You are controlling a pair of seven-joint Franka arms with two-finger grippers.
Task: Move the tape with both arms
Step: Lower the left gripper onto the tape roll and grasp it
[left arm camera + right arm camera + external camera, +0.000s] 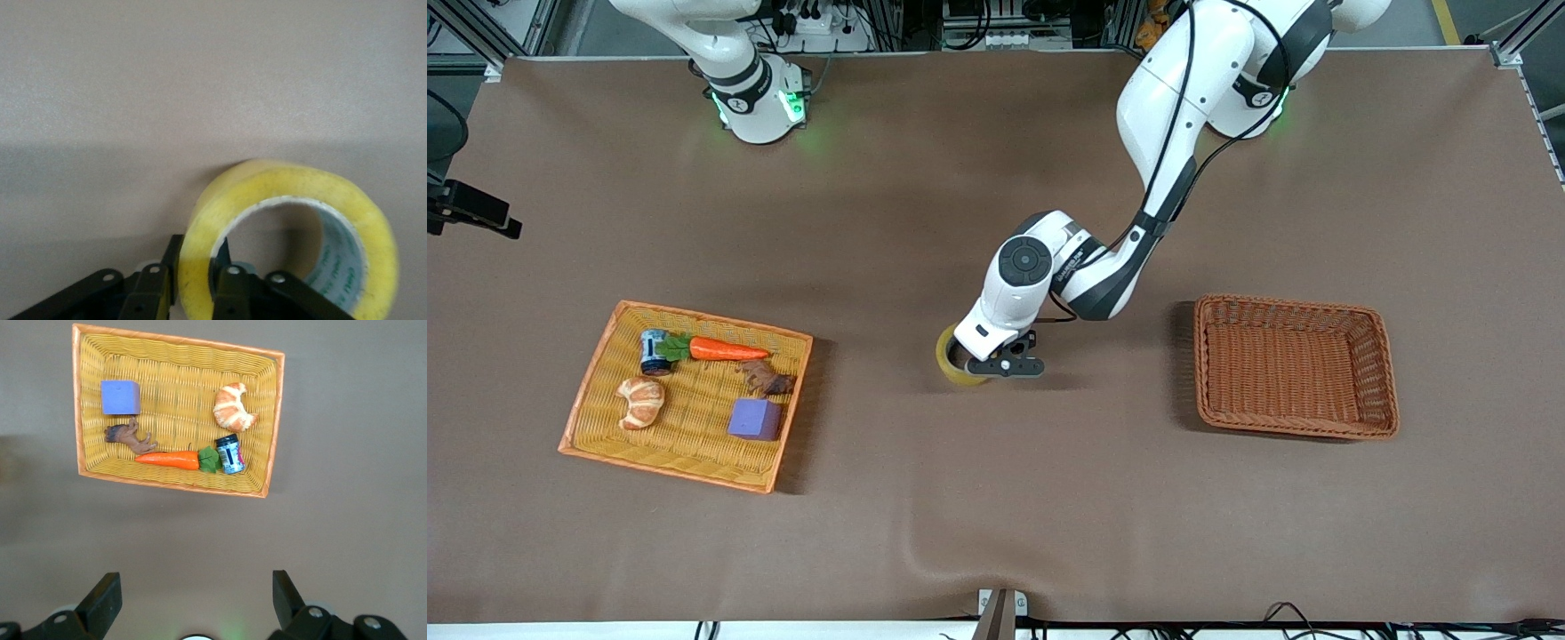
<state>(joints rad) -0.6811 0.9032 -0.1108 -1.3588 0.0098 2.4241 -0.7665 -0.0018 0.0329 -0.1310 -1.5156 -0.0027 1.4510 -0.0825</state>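
Next, my left gripper puts down the tape, now flat between the two baskets, in the empty brown basket, in the half nearer the yellow basket (1274, 361), and lets go.
The tape (950, 363) is a yellowish ring roll at the middle of the table, between the two baskets. My left gripper (985, 363) is shut on its wall. In the left wrist view one finger sits outside the ring and the other inside it, clamping the tape (293, 200) at my left gripper (198, 270). The roll is flat, hole facing up, at or just above the brown table; I cannot tell whether it touches. My right gripper (193, 600) is open and empty, high over the table beside the yellow basket (177, 337). It shows at the left edge of the front view.
The yellow basket (587, 391) toward the right arm's end holds a purple cube (754, 420), a croissant (641, 402), a carrot (725, 349), a small can (653, 351) and a brown figure (767, 380). An empty brown basket (1209, 373) stands toward the left arm's end.
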